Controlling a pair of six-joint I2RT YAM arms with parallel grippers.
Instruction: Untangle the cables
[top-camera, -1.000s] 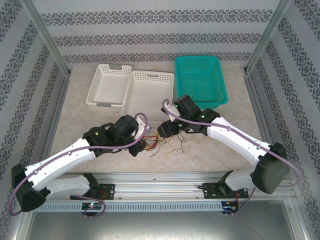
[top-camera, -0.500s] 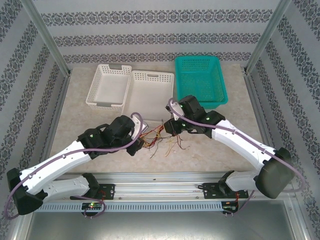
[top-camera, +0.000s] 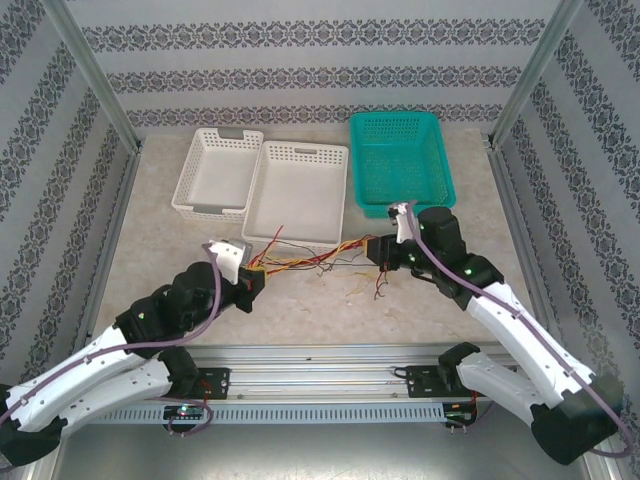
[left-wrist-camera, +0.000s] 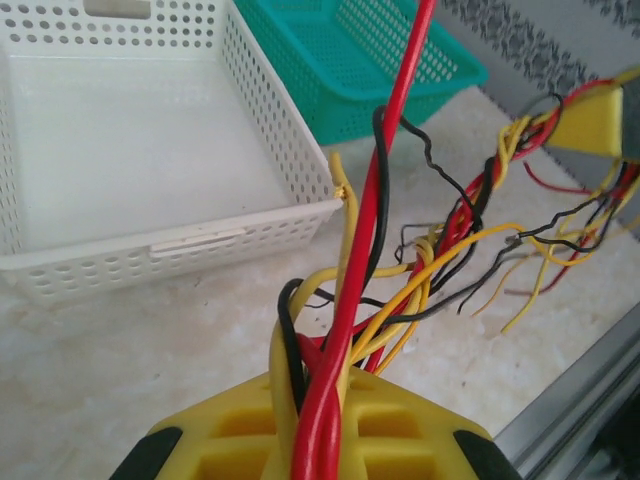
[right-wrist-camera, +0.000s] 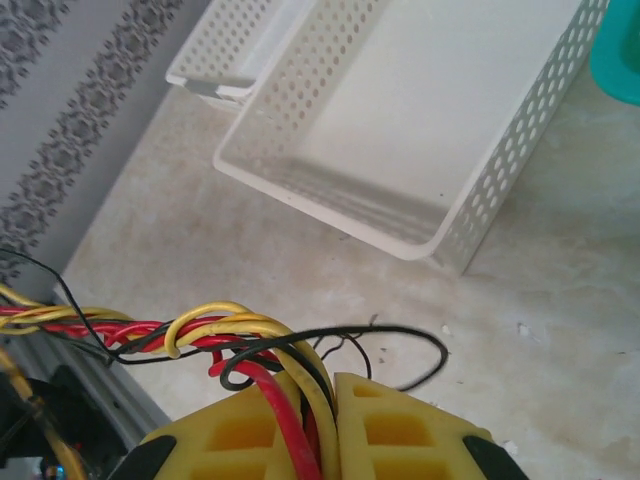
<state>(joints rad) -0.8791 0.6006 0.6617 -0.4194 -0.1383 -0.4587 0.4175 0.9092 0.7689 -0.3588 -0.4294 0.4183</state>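
Note:
The red, yellow and black wires are together in my right gripper, so it should let them go, take a single black wire (top-camera: 288, 264) nearer my left gripper and pull it out.
The cables (top-camera: 310, 262) are thin yellow, red and black wires, twisted together and stretched in a line between my two grippers above the table. My left gripper (top-camera: 254, 282) is shut on the bundle's left end; in the left wrist view the cables (left-wrist-camera: 400, 280) run up out of the closed yellow fingers (left-wrist-camera: 250, 430). My right gripper (top-camera: 376, 251) is shut on the right end, and the cables (right-wrist-camera: 200, 330) leave its closed fingers (right-wrist-camera: 410, 430) toward the left. Several loose wire ends (top-camera: 362, 287) hang down onto the table under the right gripper.
Two white perforated baskets (top-camera: 185, 180) (top-camera: 258, 195) stand side by side at the back, with a teal basket (top-camera: 443, 180) to their right. The middle white basket's near edge lies just behind the stretched bundle. A metal rail (top-camera: 320, 355) runs along the near edge.
My right gripper has shut on the cables and moved right. My left arm has drawn back to the left. The bundle, bunched in my left gripper before, is now stretched between them.

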